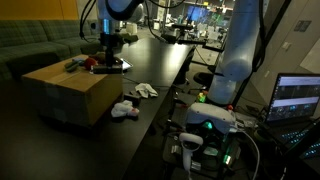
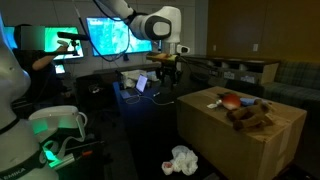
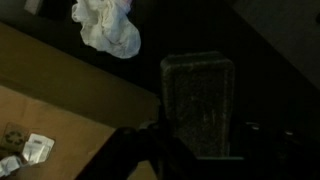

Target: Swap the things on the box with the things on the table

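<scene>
The dark grey block will be released on the bare part of the tan box top (image 1: 77, 77) beside the red item.
The tan box (image 1: 70, 92) (image 2: 235, 145) stands on the black table (image 1: 165, 65) (image 2: 145, 130). On the box top lie a red item (image 1: 93, 62) (image 2: 229, 100), a brown plush (image 2: 250, 116) and a small crumpled white wrapper (image 3: 35, 150). My gripper (image 1: 111, 50) (image 2: 165, 68) (image 3: 197, 138) hangs over the table just off the box's far edge. It is shut on a dark grey block (image 3: 197, 90) that lies flat between its dark fingers. White cloths (image 1: 146, 90) (image 1: 124, 108) (image 2: 182, 158) (image 3: 108, 25) lie on the table beside the box.
A green sofa (image 1: 40, 40) (image 2: 290, 75) runs behind the box. A lit monitor (image 2: 110, 35) and an open laptop (image 1: 297, 100) stand nearby. My own white base (image 1: 235, 60) rises at the table's side, with cables around it.
</scene>
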Robot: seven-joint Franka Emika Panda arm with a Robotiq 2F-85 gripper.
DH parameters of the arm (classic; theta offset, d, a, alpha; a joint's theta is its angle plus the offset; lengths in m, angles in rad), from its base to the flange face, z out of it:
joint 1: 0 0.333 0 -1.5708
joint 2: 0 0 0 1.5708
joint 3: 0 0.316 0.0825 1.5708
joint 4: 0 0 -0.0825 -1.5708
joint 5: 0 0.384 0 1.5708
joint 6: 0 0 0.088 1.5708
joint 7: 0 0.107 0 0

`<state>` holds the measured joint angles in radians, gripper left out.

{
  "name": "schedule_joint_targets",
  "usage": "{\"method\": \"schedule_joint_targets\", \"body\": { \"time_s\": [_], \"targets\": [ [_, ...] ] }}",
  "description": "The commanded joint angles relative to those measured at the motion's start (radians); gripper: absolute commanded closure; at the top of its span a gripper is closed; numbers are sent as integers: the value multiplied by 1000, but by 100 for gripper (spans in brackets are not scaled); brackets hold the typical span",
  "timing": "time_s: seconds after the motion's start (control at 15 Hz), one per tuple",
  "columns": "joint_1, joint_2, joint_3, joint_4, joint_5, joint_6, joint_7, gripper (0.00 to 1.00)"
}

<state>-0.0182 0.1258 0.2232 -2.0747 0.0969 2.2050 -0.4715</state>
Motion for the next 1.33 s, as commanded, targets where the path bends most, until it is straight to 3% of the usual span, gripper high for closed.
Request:
{"method": "schedule_joint_targets", "body": {
  "time_s": [0.0, 0.67, 0.93, 1.27],
  "targets": [
    [54, 89, -35, 134, -48, -12, -2, 67],
    [126, 407, -79, 431, -215, 121, 112, 67],
    [166, 493, -138, 498, -312, 198, 207, 67],
    [193, 549, -187, 554, -378, 211, 290, 67]
  ]
}}
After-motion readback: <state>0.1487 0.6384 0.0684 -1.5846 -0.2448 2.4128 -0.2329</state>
